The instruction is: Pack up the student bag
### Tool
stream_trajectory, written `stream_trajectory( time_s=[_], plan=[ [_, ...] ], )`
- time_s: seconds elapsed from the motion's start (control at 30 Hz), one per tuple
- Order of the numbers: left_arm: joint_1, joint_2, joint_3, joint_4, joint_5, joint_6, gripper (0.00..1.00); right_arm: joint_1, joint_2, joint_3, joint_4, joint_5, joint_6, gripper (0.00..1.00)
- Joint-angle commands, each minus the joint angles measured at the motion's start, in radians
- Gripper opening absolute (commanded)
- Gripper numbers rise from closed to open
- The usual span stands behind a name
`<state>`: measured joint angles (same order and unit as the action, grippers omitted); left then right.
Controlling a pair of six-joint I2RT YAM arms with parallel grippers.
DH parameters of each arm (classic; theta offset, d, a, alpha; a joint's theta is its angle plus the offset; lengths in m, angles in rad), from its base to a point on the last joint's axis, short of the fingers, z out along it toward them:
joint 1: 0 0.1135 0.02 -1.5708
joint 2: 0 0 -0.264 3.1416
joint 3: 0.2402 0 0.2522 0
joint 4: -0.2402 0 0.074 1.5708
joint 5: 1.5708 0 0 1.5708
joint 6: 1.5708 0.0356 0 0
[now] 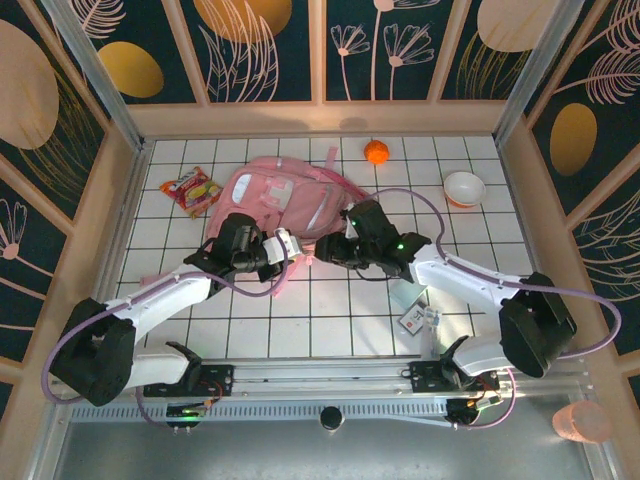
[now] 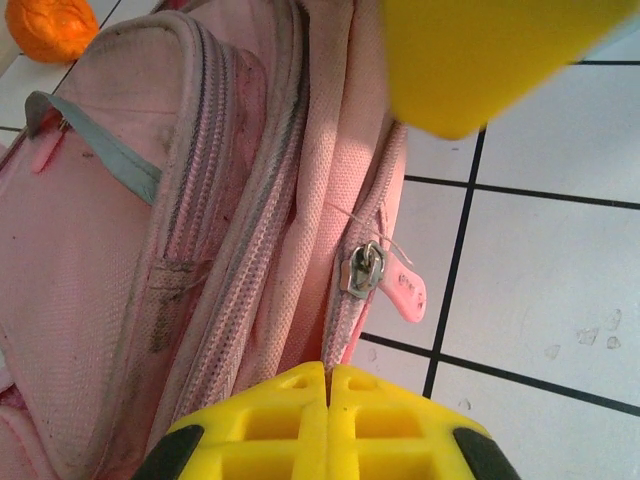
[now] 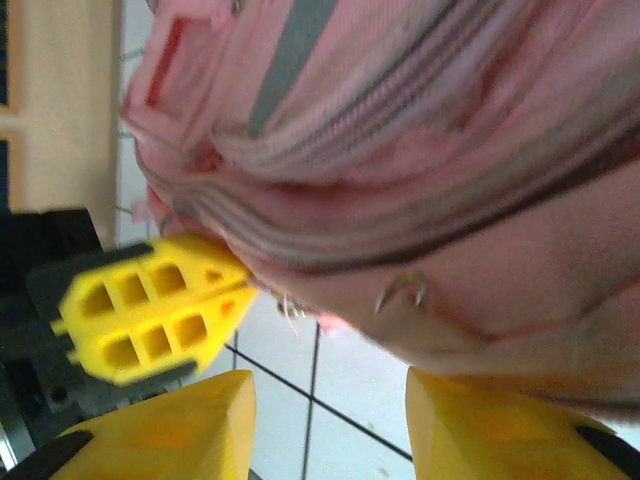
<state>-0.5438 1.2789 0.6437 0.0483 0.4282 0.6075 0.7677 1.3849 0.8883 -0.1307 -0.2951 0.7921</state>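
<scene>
My right gripper needs to move its open fingers in and grip the bag's near edge by the metal ring (image 3: 405, 333), because they span only tile below that edge now.
The student bag (image 1: 283, 192), pink with zipped pockets, lies on the tiled table behind both grippers. My left gripper (image 1: 291, 250) is shut on the bag's near edge; in the left wrist view its yellow fingertips (image 2: 328, 372) pinch the zip seam just below a metal zip slider (image 2: 362, 270) with a pink tab. My right gripper (image 1: 326, 249) stands open right beside it, its yellow fingers (image 3: 165, 425) apart under the bag's edge (image 3: 420, 150) with bare tile between them. A small metal ring (image 3: 402, 293) hangs from the bag above the right gripper (image 3: 330, 410).
An orange ball (image 1: 376, 151) lies behind the bag. A red snack packet (image 1: 191, 190) sits to the bag's left, and a white bowl (image 1: 464, 187) stands at the right. A small white card (image 1: 413, 318) lies near the right arm's base. Wooden walls enclose the table.
</scene>
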Motion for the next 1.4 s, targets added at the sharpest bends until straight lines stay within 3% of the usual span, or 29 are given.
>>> stream_trajectory(
  time_s=[0.0,0.13,0.17,0.23,0.3,0.4,0.5,0.6,0.73,0.87,0.9,1.0,1.07,1.23,1.37],
  plan=[
    [-0.001,-0.005,0.039,0.051,0.087,-0.032,0.0,-0.017,0.012,-0.022,0.161,0.04,0.083,0.44],
    [0.0,-0.004,0.038,0.041,0.11,-0.029,0.0,-0.033,0.04,0.017,0.144,0.091,0.119,0.42],
    [0.0,-0.003,0.038,0.042,0.117,-0.032,0.0,-0.037,0.047,0.022,0.145,0.095,0.126,0.37],
    [-0.001,-0.001,0.039,0.051,0.123,-0.044,0.02,-0.039,0.058,0.027,0.142,0.116,0.137,0.12],
    [-0.001,-0.007,0.037,0.059,0.108,-0.053,0.2,-0.042,0.06,0.025,0.154,0.116,0.134,0.0],
    [0.0,-0.024,0.032,0.068,0.058,-0.038,0.54,-0.047,0.056,0.036,0.157,0.111,0.107,0.0],
    [-0.001,-0.033,0.022,0.07,-0.005,0.017,0.78,-0.05,0.049,0.056,0.131,0.12,0.08,0.0],
    [-0.001,-0.001,0.023,0.075,-0.093,0.082,0.9,-0.053,0.044,0.058,0.123,0.118,0.063,0.0],
    [0.001,0.074,0.032,0.186,-0.166,0.11,0.94,-0.051,0.033,0.054,0.132,0.101,0.052,0.0],
    [-0.001,0.181,0.11,0.192,-0.144,0.105,0.84,-0.047,0.022,0.06,0.134,0.083,0.025,0.0],
    [-0.001,0.206,0.129,0.174,-0.125,0.109,0.74,-0.047,0.015,0.06,0.129,0.089,0.017,0.0],
    [-0.001,0.234,0.157,0.123,-0.085,0.082,0.23,-0.054,-0.014,0.06,0.088,0.131,-0.014,0.0],
    [-0.001,0.215,0.15,0.113,-0.044,0.026,0.0,-0.059,-0.034,0.064,0.036,0.175,-0.04,0.0],
    [-0.001,0.156,0.138,0.12,-0.007,-0.26,0.0,-0.034,-0.066,0.105,-0.108,0.3,-0.097,0.29],
    [-0.001,0.127,0.162,0.08,-0.032,-0.418,0.0,0.049,-0.084,0.166,-0.254,0.465,-0.14,0.34]
  ],
)
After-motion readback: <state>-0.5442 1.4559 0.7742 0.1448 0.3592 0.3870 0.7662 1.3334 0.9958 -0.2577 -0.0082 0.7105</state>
